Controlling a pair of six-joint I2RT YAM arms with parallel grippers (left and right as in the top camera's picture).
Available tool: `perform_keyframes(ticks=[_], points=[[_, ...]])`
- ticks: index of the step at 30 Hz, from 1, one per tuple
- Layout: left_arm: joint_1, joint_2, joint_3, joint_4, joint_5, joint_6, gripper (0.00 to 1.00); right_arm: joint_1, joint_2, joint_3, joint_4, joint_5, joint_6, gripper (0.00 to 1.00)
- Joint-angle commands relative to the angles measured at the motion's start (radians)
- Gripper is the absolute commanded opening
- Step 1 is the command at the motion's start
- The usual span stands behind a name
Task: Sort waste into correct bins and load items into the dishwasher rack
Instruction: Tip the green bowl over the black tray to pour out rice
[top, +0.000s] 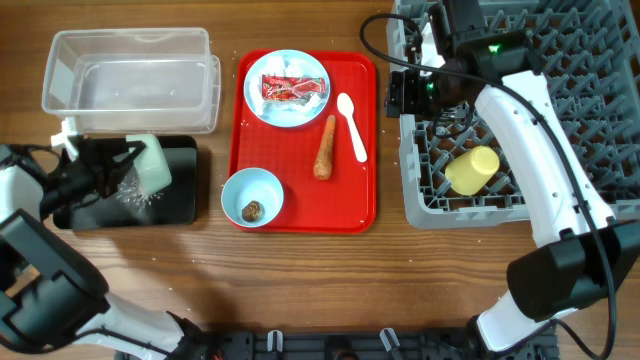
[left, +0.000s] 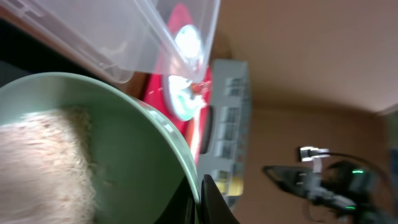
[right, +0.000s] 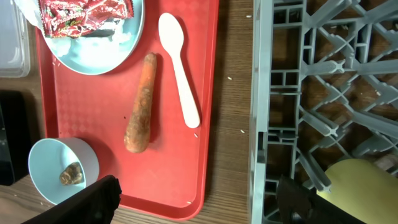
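Note:
My left gripper is going to set the pale green bowl down between the blue plate and the blue bowl (top: 261, 146).
My left gripper (left: 200, 202) is shut on the rim of the pale green bowl (top: 152, 164), tilted over the black tray (top: 175, 208); white rice (top: 130, 188) spills onto the tray and rice (left: 43, 168) clings inside the bowl (left: 118, 149). My right gripper (top: 402, 95) is open and empty between the red tray's edge and the grey rack (top: 415, 190). The yellow cup (top: 472, 170) lies in the rack. The blue plate (top: 287, 88) holds the red wrapper (top: 294, 89) and tissue. The carrot (top: 325, 147), spoon (top: 351, 124) and blue bowl (top: 252, 196) with a brown scrap (top: 252, 210) sit on the red tray.
The clear tub (top: 130, 80) stands behind the black tray at the far left. The red tray (top: 360, 215) lies in the middle. In the right wrist view the carrot (right: 140, 113), spoon (right: 180, 74), rack wall (right: 261, 124) and cup (right: 360, 186) show.

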Motion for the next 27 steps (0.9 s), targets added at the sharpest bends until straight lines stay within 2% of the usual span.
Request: perform_keyframes(ticks=[1,9,19,20,22,27], points=[[0.038,0.061,0.006,-0.005,0.222,0.037,0.04,0.002,0.013,0.008,-0.006,0.020,-0.021,0.83],[0.042,0.072,0.006,-0.033,0.342,0.030,0.04,0.002,0.013,0.008,-0.011,0.020,-0.021,0.84],[0.077,0.072,0.006,-0.150,0.342,0.027,0.04,0.002,0.013,0.008,-0.014,0.020,-0.021,0.83],[0.084,0.070,0.006,-0.212,0.342,0.059,0.04,0.002,0.013,0.008,-0.016,0.020,-0.021,0.83],[0.090,0.071,0.006,-0.209,0.335,0.114,0.04,0.002,0.013,0.008,-0.016,0.020,-0.021,0.83],[0.105,0.071,0.006,-0.254,0.340,0.098,0.04,0.002,0.013,0.008,-0.017,0.020,-0.021,0.84]])
